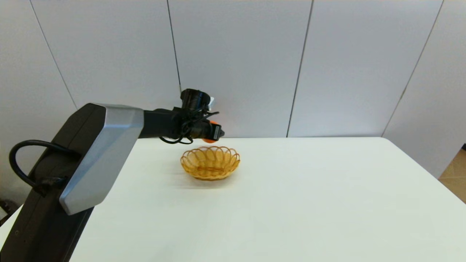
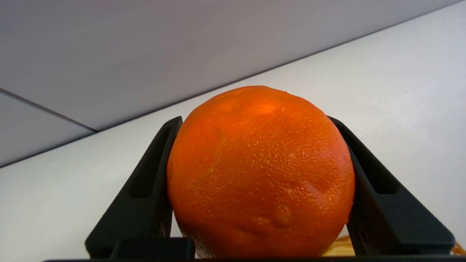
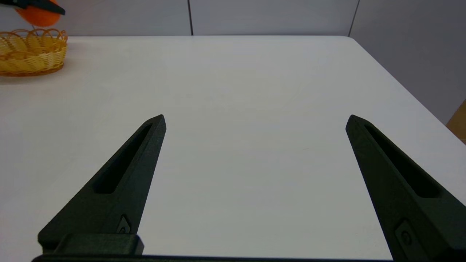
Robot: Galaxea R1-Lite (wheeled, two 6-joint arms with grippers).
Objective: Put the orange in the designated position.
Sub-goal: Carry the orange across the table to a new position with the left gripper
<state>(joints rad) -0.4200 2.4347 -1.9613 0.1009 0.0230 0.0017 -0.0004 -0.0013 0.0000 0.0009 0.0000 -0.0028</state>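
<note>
I will use my left gripper to set the orange down on the white table (image 1: 216, 141), just behind the woven wicker basket.
The orange (image 2: 260, 171), bright and dimpled, is clamped between my left gripper's two black fingers (image 2: 145, 182). In the head view my left gripper (image 1: 211, 134) holds the orange (image 1: 209, 140) in the air just above the far rim of the woven wicker basket (image 1: 210, 162). Only a sliver of the fruit shows there under the gripper. The right wrist view shows the orange (image 3: 36, 16) hanging over the basket (image 3: 31, 52) at a distance. My right gripper (image 3: 255, 120) is open over bare table, far from the basket, with nothing between its fingers.
The white table (image 1: 291, 203) stretches around the basket. Grey wall panels stand right behind the table's far edge. The table's right edge and a strip of floor (image 1: 455, 174) show at the far right. My left arm's big elbow link (image 1: 91, 160) fills the near left.
</note>
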